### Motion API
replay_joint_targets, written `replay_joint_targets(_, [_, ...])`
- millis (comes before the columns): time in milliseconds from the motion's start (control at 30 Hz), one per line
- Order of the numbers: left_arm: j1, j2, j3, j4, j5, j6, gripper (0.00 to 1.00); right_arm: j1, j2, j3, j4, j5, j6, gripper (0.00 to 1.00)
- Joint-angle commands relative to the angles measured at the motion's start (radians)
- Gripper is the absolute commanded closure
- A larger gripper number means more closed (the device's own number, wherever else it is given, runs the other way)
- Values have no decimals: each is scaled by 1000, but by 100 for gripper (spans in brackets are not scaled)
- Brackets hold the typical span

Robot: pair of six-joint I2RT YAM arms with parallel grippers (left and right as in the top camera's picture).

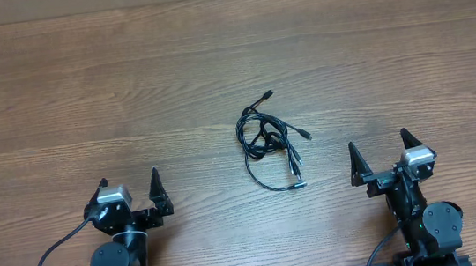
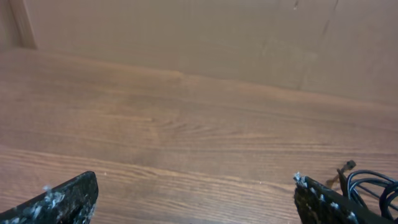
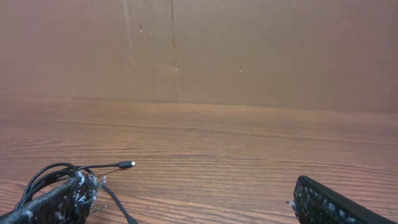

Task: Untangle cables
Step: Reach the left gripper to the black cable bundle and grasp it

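Next, I close my left gripper on the cable tangle's looped side (image 1: 244,124) nearest it, by the far plug's cord.
The cables (image 1: 267,139) lie as one small tangle of thin black cords in the middle of the wooden table, with plug ends sticking out at the top, right and bottom. My left gripper (image 1: 130,183) is open and empty at the front left, well apart from the tangle. My right gripper (image 1: 379,146) is open and empty at the front right. In the left wrist view the tangle's edge (image 2: 373,186) shows behind the right finger of that gripper (image 2: 194,199). In the right wrist view the cords (image 3: 56,171) and one plug (image 3: 126,164) lie past the left finger of that gripper (image 3: 186,202).
The table (image 1: 83,96) is brown wood grain. A brown cardboard wall (image 3: 249,50) stands along its far edge. Thick black arm cables (image 1: 52,259) run by the arm bases at the front.
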Motion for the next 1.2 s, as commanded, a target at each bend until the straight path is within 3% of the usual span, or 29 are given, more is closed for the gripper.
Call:
replay_joint_targets(0, [10,-5,48,-7,-2,38,0,-6,-11,-10,3,13,-4,0])
replay_joint_targets(300, [10,103,82,-7,2,37,0,-6,-11,-10,3,13,-4,0])
replay_joint_targets(667, [10,463,306,-16,3,74,0,-6,-11,-10,3,13,-4,0])
replay_joint_targets(867, [10,616,467,-148,14,112,0,-6,-11,-10,3,13,-4,0])
replay_joint_targets(1167, [4,823,718,-354,176,111,0,-6,-11,-10,3,13,-4,0])
